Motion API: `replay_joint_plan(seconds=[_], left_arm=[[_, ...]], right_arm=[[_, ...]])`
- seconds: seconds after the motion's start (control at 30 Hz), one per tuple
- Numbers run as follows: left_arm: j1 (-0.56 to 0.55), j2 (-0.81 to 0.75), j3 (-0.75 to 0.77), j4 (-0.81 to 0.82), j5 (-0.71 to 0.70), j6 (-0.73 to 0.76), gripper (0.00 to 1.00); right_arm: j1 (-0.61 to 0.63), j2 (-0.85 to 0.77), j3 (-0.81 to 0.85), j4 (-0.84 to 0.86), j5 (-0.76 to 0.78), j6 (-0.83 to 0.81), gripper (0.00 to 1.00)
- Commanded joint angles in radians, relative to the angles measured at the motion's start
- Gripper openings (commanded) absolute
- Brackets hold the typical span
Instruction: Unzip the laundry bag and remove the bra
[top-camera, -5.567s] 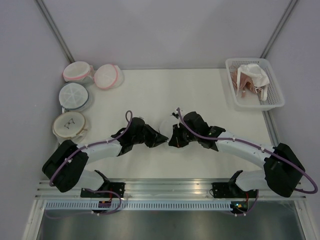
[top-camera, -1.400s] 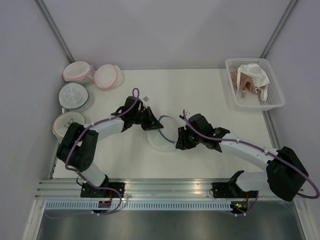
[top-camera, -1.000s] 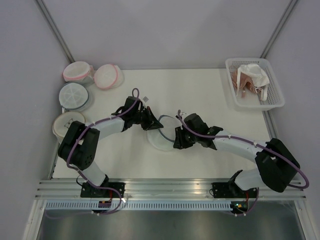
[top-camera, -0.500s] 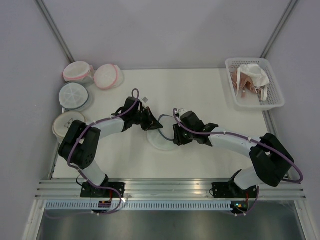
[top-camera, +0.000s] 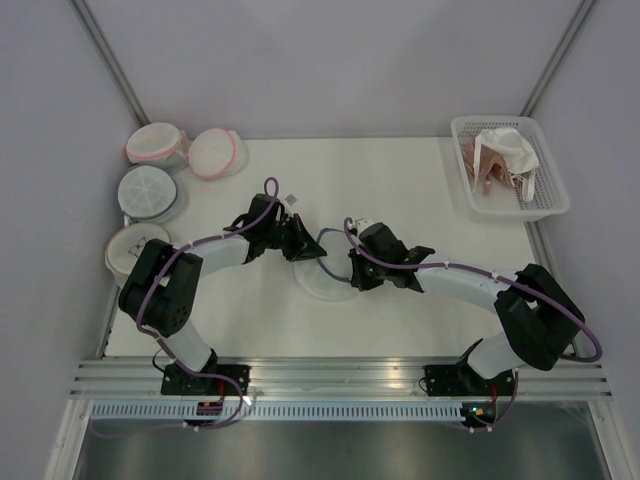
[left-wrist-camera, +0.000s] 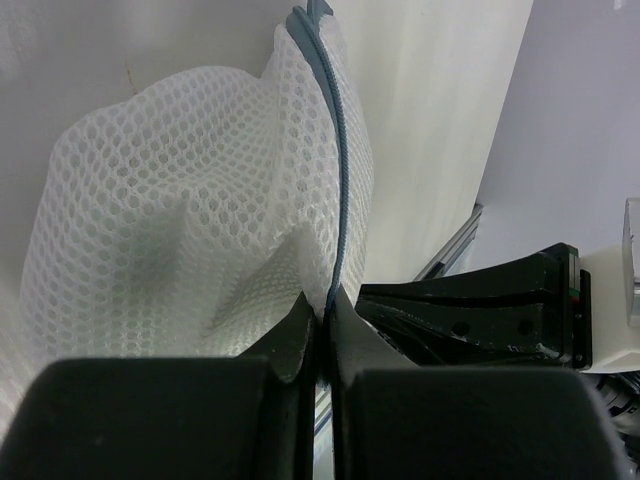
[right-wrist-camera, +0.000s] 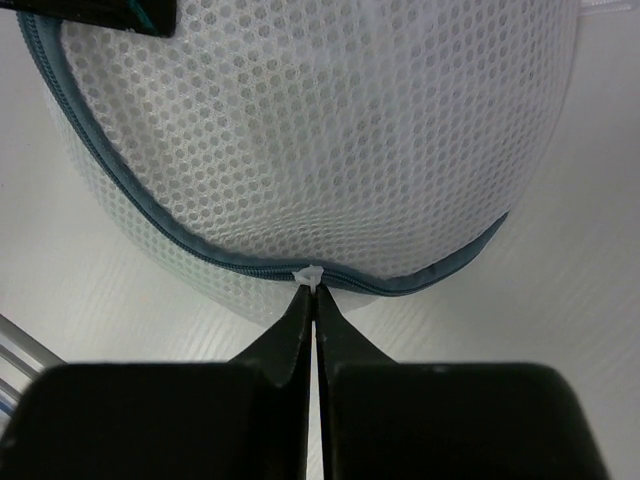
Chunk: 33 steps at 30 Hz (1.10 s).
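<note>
I have a narrow edge of the rim with slack mesh in my left gripper, so I should open it and take the full zip tape (left-wrist-camera: 342, 225) before my right gripper pulls.
The laundry bag (top-camera: 322, 280), a white mesh dome with a grey-blue zip rim, lies mid-table between both arms. My left gripper (top-camera: 307, 250) is at its far left edge. In the left wrist view this gripper (left-wrist-camera: 322, 306) is shut on the bag's rim, pinching mesh (left-wrist-camera: 180, 220) and zip tape together. My right gripper (top-camera: 351, 272) is at the bag's right side. In the right wrist view it (right-wrist-camera: 313, 292) is shut on the small white zip pull (right-wrist-camera: 311, 272), and the zip (right-wrist-camera: 150, 215) looks closed on both sides of it. The bra is hidden.
Two pink-rimmed round bags (top-camera: 155, 142) (top-camera: 216, 152), a light-blue spoked bag (top-camera: 148, 188) and a beige round bag (top-camera: 138, 248) sit along the left edge. A white basket (top-camera: 556, 185) with white and pinkish garments (top-camera: 505, 155) stands at the back right.
My right gripper has come down to the bag's rim and closed on the zip pull. The left gripper has moved sideways and closed on the rim.
</note>
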Motion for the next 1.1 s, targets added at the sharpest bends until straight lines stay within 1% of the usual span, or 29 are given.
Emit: replay_joint_plan(seconds=[0.0, 0.13, 0.23, 0.27, 0.3, 0.33, 0.37, 0.43, 0.47, 0.5, 0.53, 0.57, 0.6, 0.63, 0.67, 0.7, 0.73, 0.8, 0.83, 0.87, 0.9, 0.93, 1.0, 1.07], left_arm=[[0.012, 0.018, -0.009, 0.029, 0.018, -0.011, 0.02], [0.037, 0.055, 0.038, 0.026, 0.026, -0.002, 0.02], [0.055, 0.125, 0.127, -0.018, 0.03, 0.033, 0.02], [0.058, 0.145, 0.188, -0.038, 0.033, 0.043, 0.02], [0.065, 0.195, 0.218, -0.056, 0.039, 0.049, 0.02], [0.071, 0.214, 0.247, -0.057, 0.047, 0.053, 0.02], [0.074, 0.236, 0.303, -0.085, 0.05, 0.055, 0.02], [0.08, 0.304, 0.363, -0.087, 0.055, 0.046, 0.02], [0.08, 0.331, 0.431, -0.084, 0.067, 0.04, 0.02], [0.08, 0.373, 0.465, -0.069, 0.079, 0.032, 0.08], [0.08, 0.398, 0.52, -0.039, 0.098, -0.008, 0.15], [0.08, 0.414, 0.54, -0.012, 0.152, -0.037, 0.25], [0.078, 0.424, 0.554, 0.023, 0.177, -0.067, 0.37], [0.075, 0.42, 0.557, 0.075, 0.194, -0.125, 0.56], [0.074, 0.406, 0.549, 0.087, 0.196, -0.137, 0.62], [0.068, 0.345, 0.516, 0.082, 0.17, -0.134, 0.69], [0.068, 0.311, 0.491, 0.065, 0.17, -0.126, 0.71], [0.065, 0.227, 0.435, 0.017, 0.112, -0.102, 0.75], [0.066, 0.187, 0.372, -0.054, 0.065, -0.079, 0.77], [0.065, 0.097, 0.338, -0.085, 0.043, -0.072, 0.77], [0.063, 0.057, 0.298, -0.099, 0.024, -0.072, 0.78], [0.054, 0.011, 0.223, -0.109, 0.009, -0.077, 0.79], [0.033, -0.089, 0.165, -0.15, -0.048, -0.085, 0.8], [-0.02, -0.132, 0.097, -0.161, -0.097, -0.103, 0.8]], right_arm=[[0.001, -0.047, 0.006, -0.008, -0.003, 0.007, 0.0], [0.001, -0.086, 0.014, -0.097, 0.034, 0.019, 0.0], [0.001, -0.109, 0.016, -0.145, 0.083, 0.03, 0.0], [0.001, -0.112, 0.017, -0.177, 0.121, 0.038, 0.0], [0.001, -0.112, 0.022, -0.191, 0.134, 0.038, 0.0], [0.001, -0.112, 0.022, -0.203, 0.146, 0.041, 0.0], [0.001, -0.115, 0.022, -0.208, 0.143, 0.041, 0.0], [0.001, -0.118, 0.016, -0.203, 0.134, 0.049, 0.0], [0.001, -0.124, 0.016, -0.201, 0.129, 0.053, 0.0], [0.001, -0.127, 0.016, -0.201, 0.132, 0.056, 0.0], [0.0, -0.135, 0.014, -0.198, 0.135, 0.059, 0.0], [0.0, -0.138, 0.017, -0.198, 0.139, 0.059, 0.0], [0.0, -0.14, 0.02, -0.197, 0.142, 0.064, 0.0], [0.0, -0.141, 0.023, -0.192, 0.149, 0.065, 0.0], [0.0, -0.143, 0.029, -0.194, 0.155, 0.068, 0.0], [0.001, -0.14, 0.032, -0.192, 0.157, 0.07, 0.0], [0.0, -0.14, 0.037, -0.192, 0.163, 0.072, 0.0], [0.001, -0.143, 0.045, -0.189, 0.166, 0.078, 0.0], [0.0, -0.143, 0.046, -0.185, 0.169, 0.079, 0.0], [0.0, -0.143, 0.051, -0.183, 0.171, 0.079, 0.0], [0.0, -0.143, 0.052, -0.183, 0.174, 0.079, 0.01], [0.0, -0.147, 0.054, -0.175, 0.172, 0.078, 0.0], [0.0, -0.156, 0.054, -0.166, 0.171, 0.076, 0.0], [0.0, -0.176, 0.048, -0.14, 0.146, 0.075, 0.0]])
